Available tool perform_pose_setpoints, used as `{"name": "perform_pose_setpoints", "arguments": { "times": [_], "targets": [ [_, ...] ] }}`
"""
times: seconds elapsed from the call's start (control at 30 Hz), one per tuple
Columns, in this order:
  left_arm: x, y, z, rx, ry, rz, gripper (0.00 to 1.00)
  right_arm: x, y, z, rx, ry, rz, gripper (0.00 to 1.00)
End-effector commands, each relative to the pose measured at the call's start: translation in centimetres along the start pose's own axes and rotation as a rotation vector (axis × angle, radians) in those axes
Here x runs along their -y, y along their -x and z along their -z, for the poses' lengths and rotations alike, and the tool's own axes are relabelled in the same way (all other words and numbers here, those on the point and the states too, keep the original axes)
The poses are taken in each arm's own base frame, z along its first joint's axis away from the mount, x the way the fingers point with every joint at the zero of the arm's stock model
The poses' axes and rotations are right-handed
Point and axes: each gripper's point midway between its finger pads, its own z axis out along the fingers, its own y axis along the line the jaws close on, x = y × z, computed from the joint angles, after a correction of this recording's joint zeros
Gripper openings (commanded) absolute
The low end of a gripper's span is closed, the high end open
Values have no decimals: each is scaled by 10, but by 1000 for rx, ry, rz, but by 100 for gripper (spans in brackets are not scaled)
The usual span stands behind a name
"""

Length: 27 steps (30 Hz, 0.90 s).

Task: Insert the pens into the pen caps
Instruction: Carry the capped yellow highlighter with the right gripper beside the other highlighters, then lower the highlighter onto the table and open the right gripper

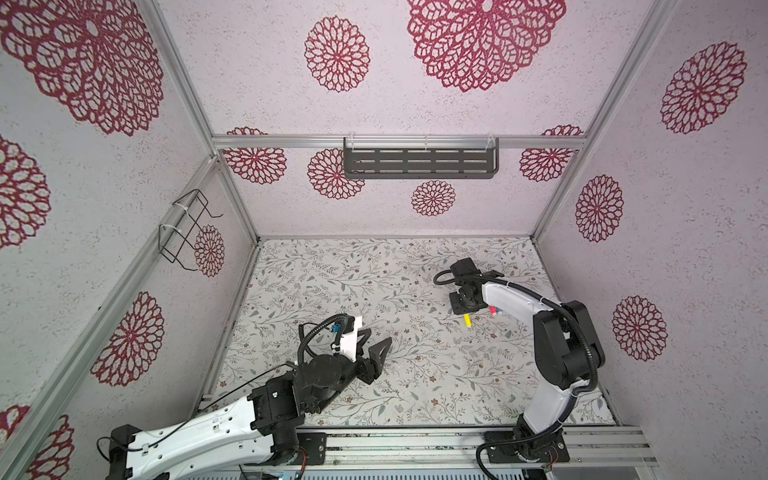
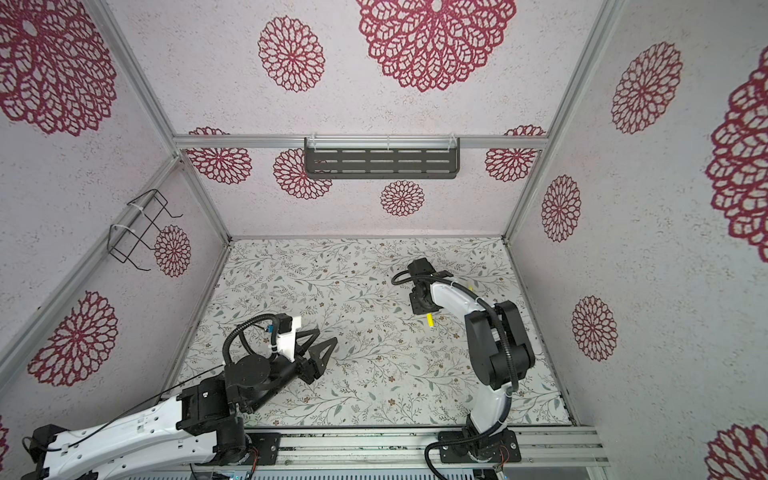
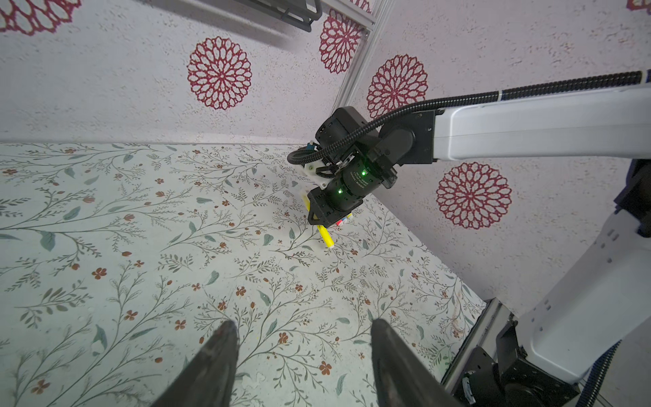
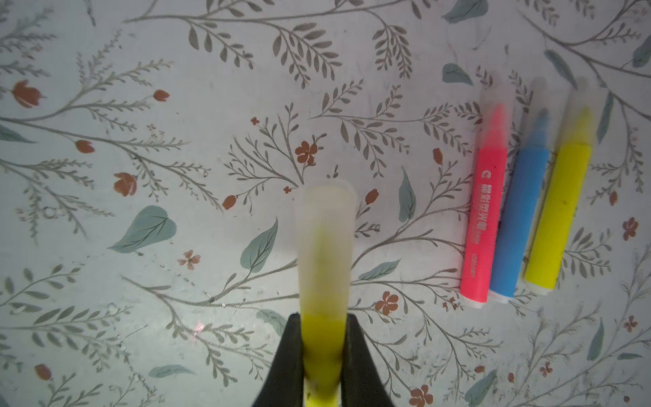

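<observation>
The yellow pen in my right gripper needs to be let go close alongside the pink pen [image 1: 487,305] [image 4: 460,221], on the side that faces away from the blue pen.
My right gripper [image 4: 322,326] is shut on a yellow pen [image 4: 322,338], gripping its barrel. A translucent pen cap [image 4: 326,243] covers that pen's tip and points toward the back wall. In the left wrist view the held yellow pen [image 3: 327,239] slants down from the gripper to its bare barrel end, with its cap end on the far side. Beside it lie three pens side by side: pink [image 4: 484,218], blue [image 4: 518,218] and yellow [image 4: 560,211], each with a clear cap over its tip. My left gripper [image 1: 376,338] hovers open and empty at the table's left, far from the pens.
The floral table [image 1: 332,282] is boxed in by patterned walls. A dark slotted shelf [image 1: 419,160] hangs on the back wall and a wire rack [image 1: 187,228] on the left wall. An aluminium rail [image 1: 415,440] carrying both arm bases runs along the front edge.
</observation>
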Motion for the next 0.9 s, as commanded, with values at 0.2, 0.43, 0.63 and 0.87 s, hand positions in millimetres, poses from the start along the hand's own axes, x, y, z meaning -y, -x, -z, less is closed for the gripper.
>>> {"name": "perform_pose_setpoints", "arguments": {
  "times": [0.2, 0.43, 0.63, 0.87],
  "targets": [
    [-11, -4, 8, 7, 27, 26, 62, 11, 15, -16, -16, -33, 12, 0],
    [-14, -6, 9, 7, 33, 30, 62, 35, 16, -27, -50, -105, 5, 0],
    [-14, -5, 9, 8, 36, 30, 62, 65, 15, -37, -94, -196, -8, 0],
    [-15, -5, 9, 9, 44, 29, 62, 79, 21, -40, -107, -249, 2, 12]
  ]
}}
